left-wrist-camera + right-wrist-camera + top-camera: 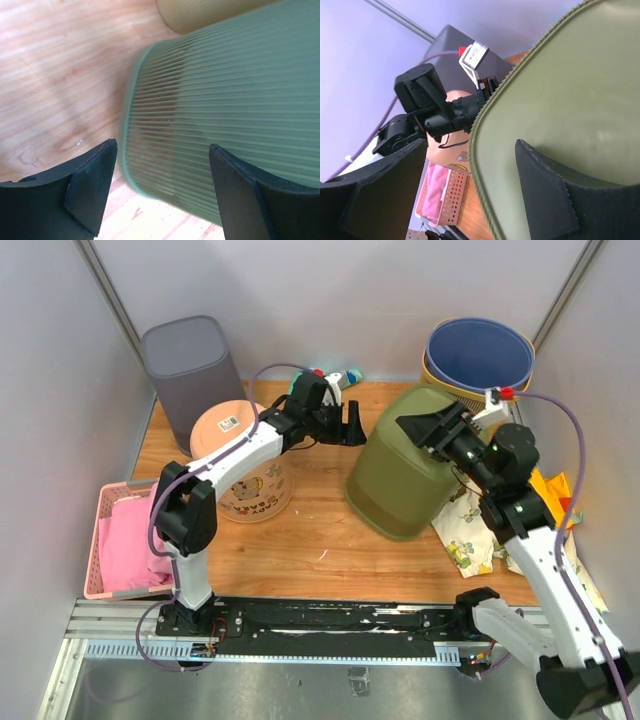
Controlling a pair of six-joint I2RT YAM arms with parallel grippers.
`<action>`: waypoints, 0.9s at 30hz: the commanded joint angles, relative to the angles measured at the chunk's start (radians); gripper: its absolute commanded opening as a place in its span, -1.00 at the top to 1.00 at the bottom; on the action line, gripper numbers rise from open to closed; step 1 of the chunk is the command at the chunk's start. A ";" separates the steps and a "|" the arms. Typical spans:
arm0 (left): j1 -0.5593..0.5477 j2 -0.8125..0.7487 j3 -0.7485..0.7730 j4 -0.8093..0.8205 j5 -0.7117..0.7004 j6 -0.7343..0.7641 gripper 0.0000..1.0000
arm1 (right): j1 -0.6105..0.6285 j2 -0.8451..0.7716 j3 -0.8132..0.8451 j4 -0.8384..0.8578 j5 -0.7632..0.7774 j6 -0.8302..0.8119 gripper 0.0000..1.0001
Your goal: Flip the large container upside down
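Observation:
I will next close my right gripper on the rim (pixel 430 363) of the blue basin, on the side toward the olive-green bin.
The large container (pixel 400 475) is an olive-green ribbed bin at the table's middle right, and it looks tilted. My left gripper (pixel 352 425) is open just left of its upper side. In the left wrist view its fingers (pixel 90 185) frame the ribbed wall (pixel 225 100) and the bin's rounded edge, without touching. My right gripper (pixel 428 430) is open at the bin's top. In the right wrist view (pixel 470 170) its jaws straddle the ridged edge of a smooth flat face (pixel 570 75); one finger (pixel 545 190) lies over that face and the other hangs off the bin.
A grey bin (pixel 190 365) stands at the back left. A peach bucket (pixel 245 455) sits under my left arm. A pink basket (pixel 120 540) holds pink cloth at the left edge. A blue basin (pixel 480 355) is at the back right. Patterned cloth (pixel 470 525) lies right of the bin.

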 commanded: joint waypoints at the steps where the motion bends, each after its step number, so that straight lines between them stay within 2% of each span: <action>1: -0.033 0.042 0.074 -0.121 0.014 0.016 -0.61 | 0.043 0.103 0.041 0.035 -0.004 -0.058 -0.46; 5: -0.003 0.024 0.130 -0.184 -0.042 0.036 -0.68 | 0.050 0.158 0.076 0.025 -0.033 -0.071 -0.47; 10: 0.037 -0.060 0.199 -0.258 -0.135 0.077 -0.70 | 0.049 0.119 0.217 -0.174 0.026 -0.212 -0.48; 14: 0.041 -0.145 0.263 -0.295 -0.174 0.111 -0.74 | 0.047 0.012 0.282 -0.397 0.261 -0.369 -0.51; 17: 0.042 -0.222 0.266 -0.284 -0.141 0.133 -0.75 | 0.038 -0.100 0.226 -0.526 0.479 -0.435 -0.56; 19: 0.042 -0.281 0.238 -0.260 -0.100 0.144 -0.75 | 0.016 -0.156 0.171 -0.592 0.540 -0.439 -0.62; 23: 0.040 -0.396 0.132 -0.226 -0.069 0.159 -0.85 | -0.020 -0.198 0.083 -0.631 0.433 -0.392 -0.68; 27: 0.040 -0.452 0.042 -0.248 -0.120 0.165 -0.88 | -0.023 -0.180 0.001 -0.483 0.254 -0.347 -0.70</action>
